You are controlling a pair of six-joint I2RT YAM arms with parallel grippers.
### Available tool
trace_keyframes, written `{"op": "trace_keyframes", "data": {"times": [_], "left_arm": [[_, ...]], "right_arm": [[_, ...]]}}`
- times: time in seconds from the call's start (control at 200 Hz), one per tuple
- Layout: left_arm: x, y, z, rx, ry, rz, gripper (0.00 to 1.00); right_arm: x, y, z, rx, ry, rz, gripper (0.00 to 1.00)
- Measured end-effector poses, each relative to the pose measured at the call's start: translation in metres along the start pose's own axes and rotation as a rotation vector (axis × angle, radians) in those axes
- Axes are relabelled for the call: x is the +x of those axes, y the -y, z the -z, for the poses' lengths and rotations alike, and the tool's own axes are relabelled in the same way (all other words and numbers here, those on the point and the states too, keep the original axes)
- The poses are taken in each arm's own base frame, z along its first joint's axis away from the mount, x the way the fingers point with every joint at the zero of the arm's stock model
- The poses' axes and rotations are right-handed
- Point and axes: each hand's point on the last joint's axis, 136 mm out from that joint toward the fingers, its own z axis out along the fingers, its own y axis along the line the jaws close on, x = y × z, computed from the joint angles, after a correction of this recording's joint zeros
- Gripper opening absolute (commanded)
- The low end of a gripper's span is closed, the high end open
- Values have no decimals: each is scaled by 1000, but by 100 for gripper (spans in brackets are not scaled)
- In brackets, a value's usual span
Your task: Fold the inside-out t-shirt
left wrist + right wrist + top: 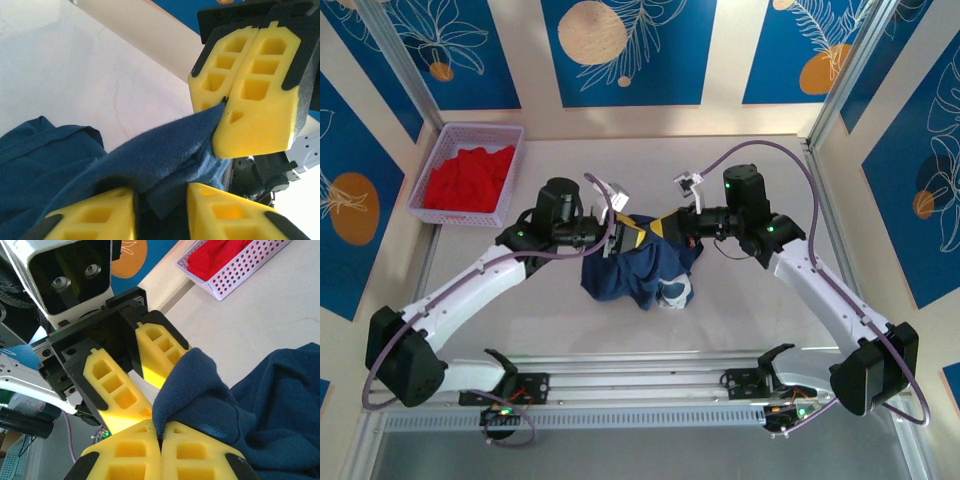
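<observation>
Next, my left gripper should close on the cloth [198, 361] between its fingers before my right gripper lets go, because only my right gripper is holding up the pinched tip of the bunched t-shirt.
The inside-out t-shirt [638, 272], navy blue, lies bunched mid-table with a pale patch [675, 293] at its near right. Both grippers meet just above its far edge. My right gripper [672, 228] is shut on a raised fold of the cloth; its yellow fingers [125, 455] press together on the hem [162, 427]. In the left wrist view the right gripper [221, 106] pinches that same peak of cloth [165, 155]. My left gripper [160, 197] faces it, jaws apart, with cloth draped loosely in the gap. In the right wrist view the left gripper [151, 397] stands spread beside the fold.
A lilac basket [465, 214] holding a bright red garment [470, 175] sits at the back left; its wall [240, 277] also appears in the right wrist view. Metal frame posts stand at the table's sides, a rail along the near edge.
</observation>
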Motion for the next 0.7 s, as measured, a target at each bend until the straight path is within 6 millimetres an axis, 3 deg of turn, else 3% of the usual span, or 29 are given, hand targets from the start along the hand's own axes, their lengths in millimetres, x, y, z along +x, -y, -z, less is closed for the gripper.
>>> {"op": "trace_keyframes", "data": {"times": [0.185,0.31,0.525,0.7], "left_arm": [[-3,5,-1,30,7,-1,1],[-6,9,4,35,15,3,0],[-5,17,16,23,-5,81,0],[-11,10,21,-50,-2,171,0]], "right_arm": [[-1,4,0,24,6,-2,0],[1,22,-1,146,6,-21,1],[3,27,-11,321,-17,46,27],[7,45,-2,462,-35,96,41]]}}
